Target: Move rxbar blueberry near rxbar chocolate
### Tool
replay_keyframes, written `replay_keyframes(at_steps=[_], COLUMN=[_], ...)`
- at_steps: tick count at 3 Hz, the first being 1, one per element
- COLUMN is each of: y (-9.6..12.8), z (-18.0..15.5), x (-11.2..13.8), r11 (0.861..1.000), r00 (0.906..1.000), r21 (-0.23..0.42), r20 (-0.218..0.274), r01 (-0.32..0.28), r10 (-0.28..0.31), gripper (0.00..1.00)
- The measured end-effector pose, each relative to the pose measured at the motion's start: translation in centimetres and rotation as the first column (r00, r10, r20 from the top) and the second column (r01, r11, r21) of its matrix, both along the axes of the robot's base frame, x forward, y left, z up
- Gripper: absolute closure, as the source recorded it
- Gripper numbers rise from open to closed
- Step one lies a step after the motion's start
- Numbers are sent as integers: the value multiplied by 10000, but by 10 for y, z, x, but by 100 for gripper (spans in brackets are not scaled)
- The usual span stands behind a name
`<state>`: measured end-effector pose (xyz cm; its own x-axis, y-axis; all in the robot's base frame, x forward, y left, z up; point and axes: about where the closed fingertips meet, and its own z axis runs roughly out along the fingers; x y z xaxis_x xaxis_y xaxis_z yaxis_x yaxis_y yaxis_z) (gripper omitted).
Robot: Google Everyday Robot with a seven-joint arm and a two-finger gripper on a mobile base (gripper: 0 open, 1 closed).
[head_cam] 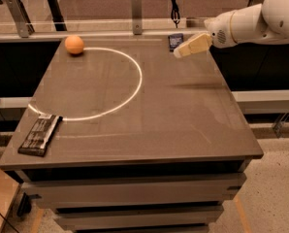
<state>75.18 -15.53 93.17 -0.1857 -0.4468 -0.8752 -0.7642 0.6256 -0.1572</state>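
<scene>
Next, my gripper moves next to the rxbar blueberry's near end (pixel 177 46) and closes there, so that the bar's far part is left sticking out beyond the fingers.
The rxbar blueberry (pixel 175 41), a small navy-blue bar, lies at the far edge of the grey table (pixel 173 110), right of centre. The rxbar chocolate (pixel 39 134), a black-brown bar with rows of pale lettering, lies at the front left corner. My gripper (pixel 182 52) comes in from the upper right on a white arm, its tan fingers (pixel 193 45) pointing left and down. It hovers above the table just right of and in front of the blueberry bar, not touching it.
An orange (pixel 74 44) sits at the far left of the table. A white arc (pixel 135 81) is drawn across the left half of the tabletop. A metal rail with posts (pixel 136 6) runs behind the table's far edge.
</scene>
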Motion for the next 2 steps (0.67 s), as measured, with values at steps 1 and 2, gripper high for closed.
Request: replay_keyframes(at_steps=[1,2], y=[-4,-4], z=[-20,-20], x=[39,39], r11=[9876,9876], r00=[9972,9972], r21=[1404,1404], r20=[161,160], r01=[702,701], r10=[-732,-730], gripper=[0,0])
